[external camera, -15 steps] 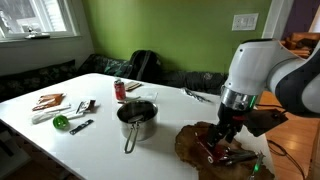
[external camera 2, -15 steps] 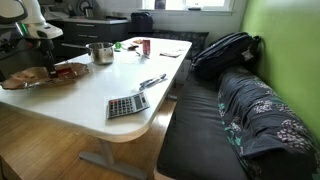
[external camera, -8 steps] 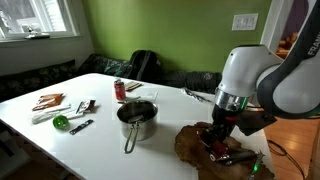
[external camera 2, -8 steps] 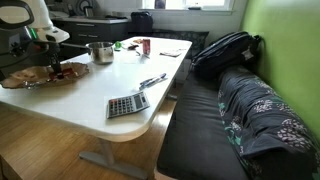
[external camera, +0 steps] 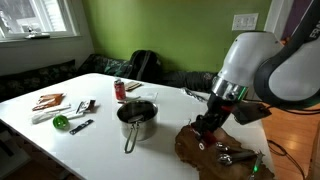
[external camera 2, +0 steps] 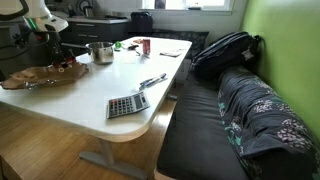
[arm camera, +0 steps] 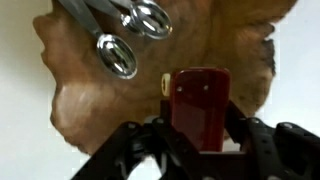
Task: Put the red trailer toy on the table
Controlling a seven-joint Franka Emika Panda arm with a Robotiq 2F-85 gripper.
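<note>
Next, my gripper goes to the bare white table point(external camera: 193, 100) behind the brown wooden slab. It will let go of the red trailer toy, now lifted just above the slab, there.
My gripper point(arm camera: 198, 128) is shut on the red trailer toy point(arm camera: 198, 100), with a dark finger on each side of its dark-red body. In an exterior view the gripper point(external camera: 207, 124) holds the toy point(external camera: 205, 130) lifted a little above the brown wooden slab point(external camera: 205, 152), over the slab's edge nearest the pot. The slab lies on the white table point(external camera: 100, 140). From the other side the gripper point(external camera 2: 55, 52) hangs over the slab point(external camera 2: 35, 78) at the far end of the table point(external camera 2: 110, 80); the toy shows there, small and red, in the gripper's fingers just above the slab.
A steel pot point(external camera: 137, 118) with a long handle stands beside the slab, with a red-and-white can point(external camera: 119, 90) behind it. Shiny metal tools point(arm camera: 118, 55) lie on the slab. A calculator point(external camera 2: 127, 103) lies near the table edge, and a backpack point(external camera 2: 225, 50) sits on the bench.
The gripper closed on the red trailer toy, then rose and shifted toward the pot side of the slab with the toy in it.
</note>
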